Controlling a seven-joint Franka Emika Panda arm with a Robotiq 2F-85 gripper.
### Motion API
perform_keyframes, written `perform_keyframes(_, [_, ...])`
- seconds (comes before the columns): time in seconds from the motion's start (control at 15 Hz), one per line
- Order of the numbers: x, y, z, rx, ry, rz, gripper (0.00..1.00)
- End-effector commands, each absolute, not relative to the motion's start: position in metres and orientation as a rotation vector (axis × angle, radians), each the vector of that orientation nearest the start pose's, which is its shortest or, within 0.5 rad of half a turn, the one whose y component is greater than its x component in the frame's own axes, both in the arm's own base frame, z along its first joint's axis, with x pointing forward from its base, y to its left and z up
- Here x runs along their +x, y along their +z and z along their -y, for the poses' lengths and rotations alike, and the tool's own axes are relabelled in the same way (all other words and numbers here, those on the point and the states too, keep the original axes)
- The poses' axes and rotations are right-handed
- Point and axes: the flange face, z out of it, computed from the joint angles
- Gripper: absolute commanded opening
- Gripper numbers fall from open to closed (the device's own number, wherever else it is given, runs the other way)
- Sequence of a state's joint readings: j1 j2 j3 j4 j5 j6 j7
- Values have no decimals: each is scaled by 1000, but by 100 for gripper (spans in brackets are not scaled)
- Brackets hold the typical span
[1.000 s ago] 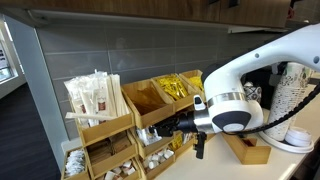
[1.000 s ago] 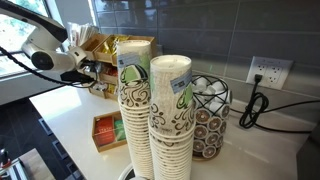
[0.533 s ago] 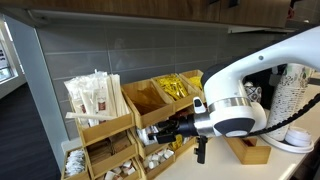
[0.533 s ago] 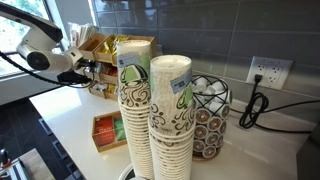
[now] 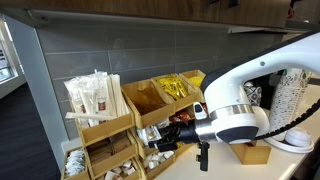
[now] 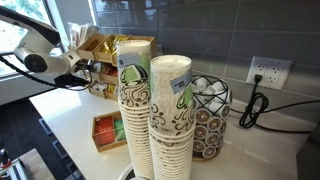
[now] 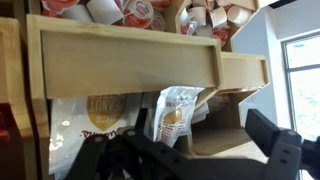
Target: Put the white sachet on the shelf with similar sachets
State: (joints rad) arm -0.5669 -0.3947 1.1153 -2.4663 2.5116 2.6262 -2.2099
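Note:
Next, I pinch the white sachet, as it stands bunched at the end of the bin, and ease it flatter beside the similar sachets (image 7: 98,115) before I back away.
The bamboo shelf (image 5: 108,130) of stepped bins stands against the grey tiled wall, and shows in both exterior views (image 6: 100,48). My gripper (image 5: 162,140) hovers in front of its lower bins. In the wrist view the gripper (image 7: 190,160) is open, its dark fingers (image 7: 275,145) spread wide with nothing between them. Just beyond them a white sachet with a yellow-orange print (image 7: 170,118) leans upright in a bin under a wooden front board (image 7: 130,60). A similar sachet (image 7: 90,125) sits beside it. I cannot tell which one was carried.
White-wrapped sticks (image 5: 95,97) and yellow packets (image 5: 178,88) fill the top bins. Creamer cups (image 7: 110,10) fill the adjoining tier. Tall paper cup stacks (image 6: 150,110), a low wooden tray (image 6: 108,130) and a wire pod basket (image 6: 208,115) stand on the white counter.
The jaws have stayed open. The arm has drawn back a little from the shelf and dropped slightly.

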Motion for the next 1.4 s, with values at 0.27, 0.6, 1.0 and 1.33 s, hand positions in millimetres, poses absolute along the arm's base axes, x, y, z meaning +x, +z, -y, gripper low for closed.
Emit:
perform_keyframes(0.27, [386,378,-215,-2206,-1506,693,35])
perform_keyframes(0.6, [381,382,-212,-2245,-1533,686,1])
perform_keyframes(1.0, [381,375,-228,-2243,-1512,732,0])
perform_keyframes(1.33, [388,383,-229,-2258,-1570,743,0])
